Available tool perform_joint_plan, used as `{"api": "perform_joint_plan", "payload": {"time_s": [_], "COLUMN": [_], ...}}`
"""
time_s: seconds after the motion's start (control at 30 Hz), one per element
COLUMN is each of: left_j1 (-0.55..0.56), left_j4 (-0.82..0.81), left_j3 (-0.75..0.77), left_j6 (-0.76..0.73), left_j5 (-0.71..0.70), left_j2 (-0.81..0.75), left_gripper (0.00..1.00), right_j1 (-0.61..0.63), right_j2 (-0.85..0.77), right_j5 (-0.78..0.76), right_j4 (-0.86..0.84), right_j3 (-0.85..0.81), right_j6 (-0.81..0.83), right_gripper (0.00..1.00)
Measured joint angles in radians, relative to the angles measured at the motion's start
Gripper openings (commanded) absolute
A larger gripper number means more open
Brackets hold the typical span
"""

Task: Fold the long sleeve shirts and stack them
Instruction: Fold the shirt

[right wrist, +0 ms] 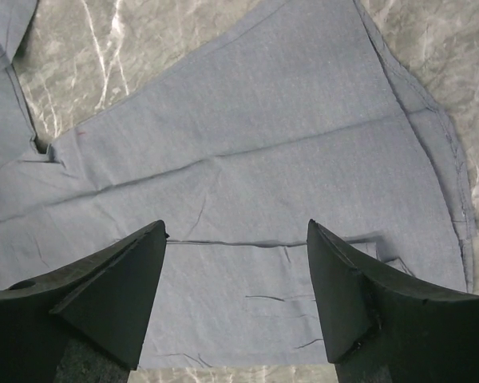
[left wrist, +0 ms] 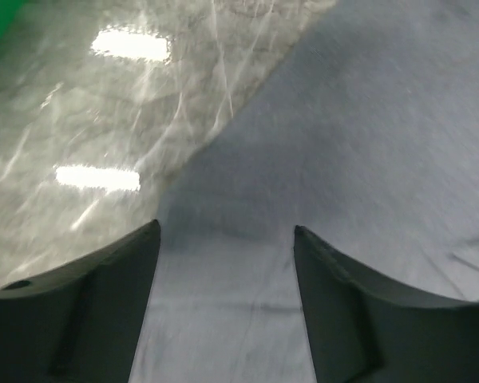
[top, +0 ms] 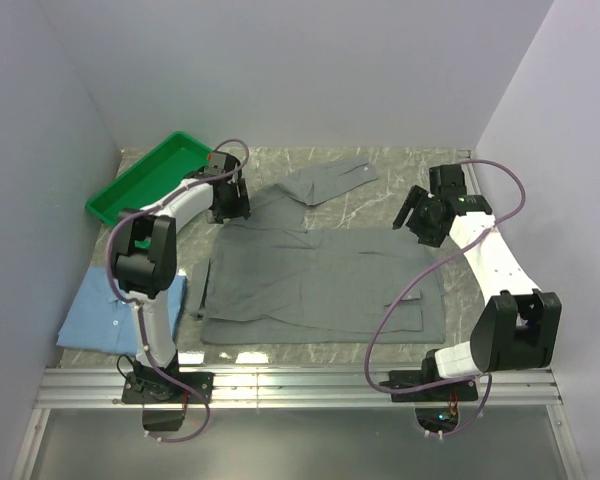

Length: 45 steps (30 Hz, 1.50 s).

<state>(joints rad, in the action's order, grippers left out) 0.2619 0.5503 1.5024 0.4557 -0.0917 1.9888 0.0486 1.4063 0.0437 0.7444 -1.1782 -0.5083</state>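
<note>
The robot's right gripper should close on the grey shirt's back corner (top: 415, 229), the one farthest away from the green tray.
The grey shirt (top: 320, 275) lies spread flat in the middle of the table, one sleeve (top: 330, 180) reaching to the back. The light blue shirt (top: 115, 310) lies folded at the front left. My left gripper (top: 230, 212) is open, low over the grey shirt's back left corner; its wrist view shows the cloth (left wrist: 343, 159) between the fingers (left wrist: 104, 303). My right gripper (top: 408, 218) is open, held above the shirt's right part; its wrist view shows the grey cloth (right wrist: 247, 159) below its fingers (right wrist: 112, 295).
A green plastic tray (top: 145, 180) stands at the back left, close on the left of the left gripper. Bare marble table (top: 420, 165) shows at the back right. White walls close in the left, back and right sides.
</note>
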Motion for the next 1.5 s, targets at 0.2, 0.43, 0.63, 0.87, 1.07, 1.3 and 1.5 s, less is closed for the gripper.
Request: {"api": "perform_joint_plan", "payload": {"time_s": [0.2,0.43,0.63,0.87,1.07,1.3,1.5], "left_j1": [0.0,0.002,0.029,0.044,0.034,-0.004,-0.02], "left_j4": [0.008,-0.014,-0.014,-0.015,-0.016,-0.009,-0.008], "left_j3": [0.021,0.021,0.034,0.035,0.035,0.061,0.069], "left_j6": [-0.009,-0.011,-0.022,-0.025,-0.024,-0.021,-0.021], "left_j5": [0.005,-0.003,-0.068,-0.118,-0.119,-0.109,-0.089], "left_j2": [0.071,0.09,0.103,0.104,0.095,0.09,0.094], "left_gripper": [0.7,0.71,0.72,0.73,0.73,0.65,0.58], "right_j1": [-0.001,-0.001,-0.001,-0.001,-0.001,-0.001,-0.001], "right_j2": [0.011,0.03,0.069,0.085,0.09,0.094,0.105], "right_j5": [-0.002,-0.011,-0.021,-0.027,-0.04,-0.043,-0.051], "right_j4": [0.0,-0.011,-0.021,-0.017,-0.011,-0.012,-0.012], "right_j3": [0.0,0.002,0.002,-0.006,-0.065,-0.087,-0.086], "right_j6": [0.001,0.0,0.0,0.0,0.001,0.001,0.004], "right_gripper": [0.76,0.75,0.74,0.73,0.72,0.72,0.72]}}
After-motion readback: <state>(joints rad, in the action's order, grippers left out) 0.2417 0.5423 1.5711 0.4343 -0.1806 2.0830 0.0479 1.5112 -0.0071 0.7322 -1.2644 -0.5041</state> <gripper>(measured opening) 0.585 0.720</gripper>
